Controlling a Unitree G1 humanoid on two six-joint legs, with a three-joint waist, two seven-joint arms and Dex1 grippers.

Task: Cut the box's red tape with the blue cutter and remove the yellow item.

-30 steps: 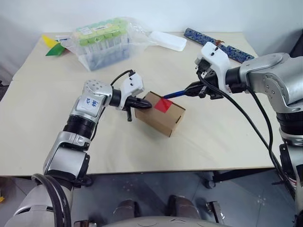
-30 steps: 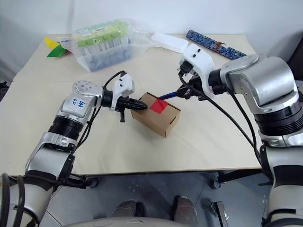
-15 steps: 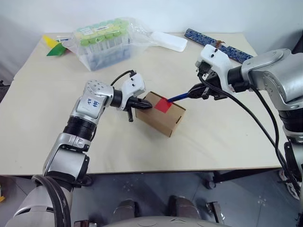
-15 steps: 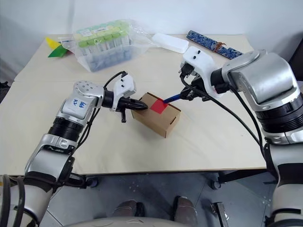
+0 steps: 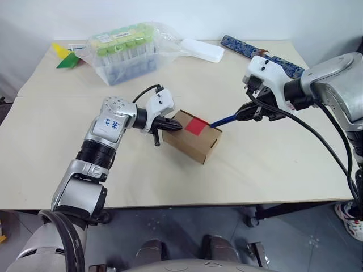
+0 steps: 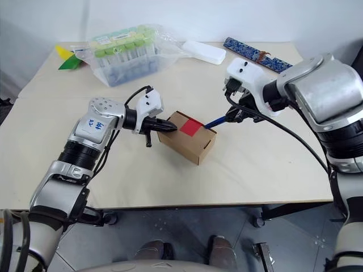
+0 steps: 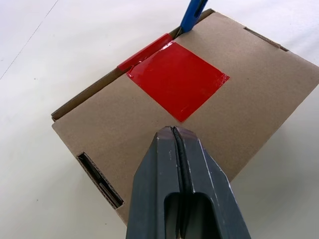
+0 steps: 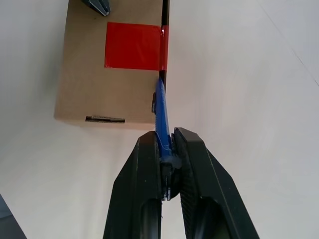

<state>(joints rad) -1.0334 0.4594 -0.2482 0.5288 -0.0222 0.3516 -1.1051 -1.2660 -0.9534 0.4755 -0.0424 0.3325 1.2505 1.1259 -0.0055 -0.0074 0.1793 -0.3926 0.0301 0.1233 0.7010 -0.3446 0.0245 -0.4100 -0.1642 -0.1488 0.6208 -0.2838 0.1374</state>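
Note:
The blue cutter will go down from my right gripper onto the bare tabletop [image 5: 248, 154] beside the near-side end of the brown box.
The brown box [image 5: 195, 144] lies mid-table with the red tape [image 5: 195, 126] across its flap seam. My left gripper [image 5: 176, 127] is shut and empty, its tip resting on the box's top at the left end; in the left wrist view its closed fingertips [image 7: 173, 132] sit just short of the red tape [image 7: 177, 79]. My right gripper [image 8: 167, 139] is shut on the blue cutter [image 8: 160, 107], off the box's right side. The cutter's tip [image 5: 214, 122] meets the box's edge beside the tape's folded-over strip. The yellow paper piece is at the back left.
At the back left stands a clear bag of green-capped tubes [image 5: 122, 51], with yellow and green paper pieces [image 5: 63, 54] beside it. A flat white piece [image 5: 201, 49] and a long blue patterned bar [image 5: 266, 55] lie at the back right. Bare tabletop [image 5: 255, 164] surrounds the box.
My right gripper has drawn the cutter back to the right, so its tip has slid from over the red tape to the box's right edge. The left gripper and box have stayed put.

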